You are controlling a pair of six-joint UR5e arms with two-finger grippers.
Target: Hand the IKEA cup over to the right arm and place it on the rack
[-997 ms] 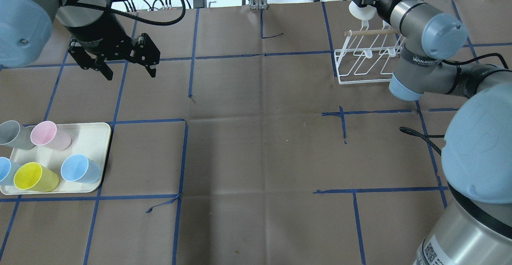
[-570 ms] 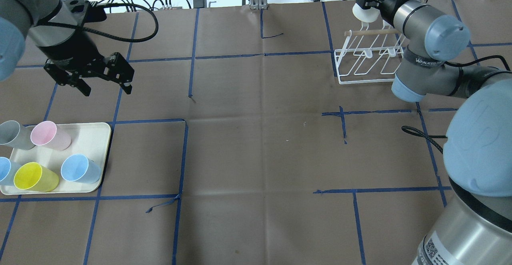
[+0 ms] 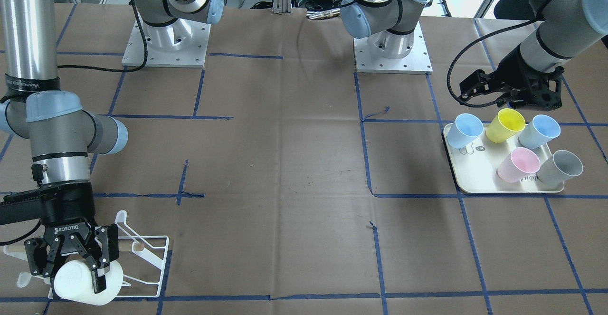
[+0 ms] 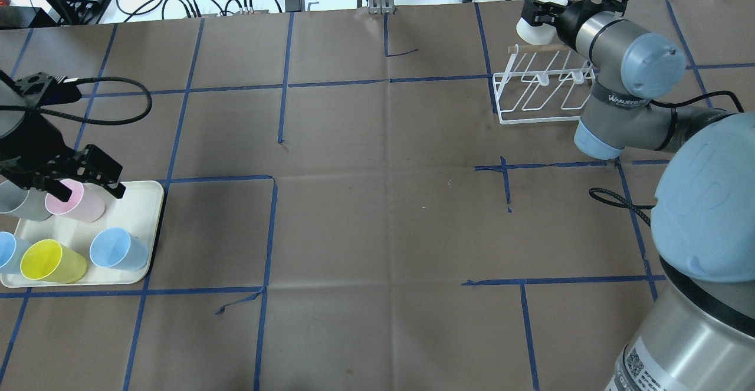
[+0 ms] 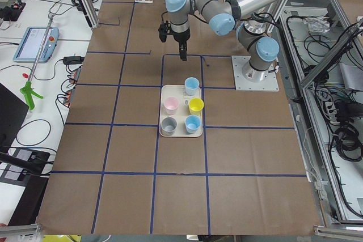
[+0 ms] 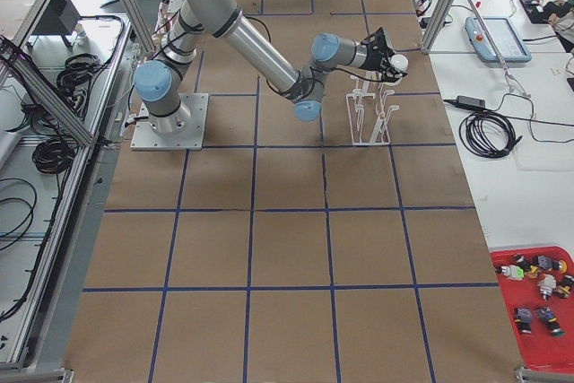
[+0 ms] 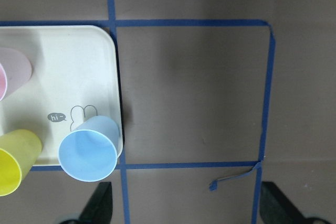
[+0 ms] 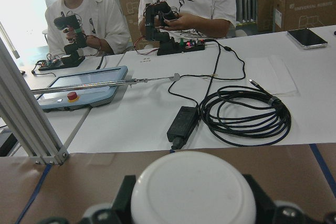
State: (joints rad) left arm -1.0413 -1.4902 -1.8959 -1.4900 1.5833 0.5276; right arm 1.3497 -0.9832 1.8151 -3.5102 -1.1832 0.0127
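I should close my left gripper on the rim of the light blue cup (image 3: 456, 122) (image 7: 116, 158) next to the bunny drawing, on the side of the light blue cup away from the yellow cup.
My right gripper (image 4: 538, 13) is shut on a white cup (image 4: 529, 30), held at the far end of the white wire rack (image 4: 540, 93) by its wooden dowel (image 4: 545, 49). In the front-facing view the gripper (image 3: 71, 270) holds the cup (image 3: 88, 284) just above the rack's outer edge (image 3: 147, 253). The right wrist view shows the cup's round end (image 8: 191, 187) between the fingers. My left gripper (image 4: 88, 189) is open and empty, hovering over the back edge of the cream tray (image 4: 138, 214).
The tray holds several cups: pink (image 4: 74, 199), grey (image 4: 17, 199), yellow (image 4: 50, 261) and two light blue ones (image 4: 118, 249). The left wrist view shows the tray corner (image 7: 68, 66) and a blue cup (image 7: 88, 150). Operators sit beyond the table's far edge (image 8: 184, 3).
My left arm has swung from the table's back left toward the tray, gripper still open. My right gripper keeps hold of the white cup by the rack, shifting only slightly.
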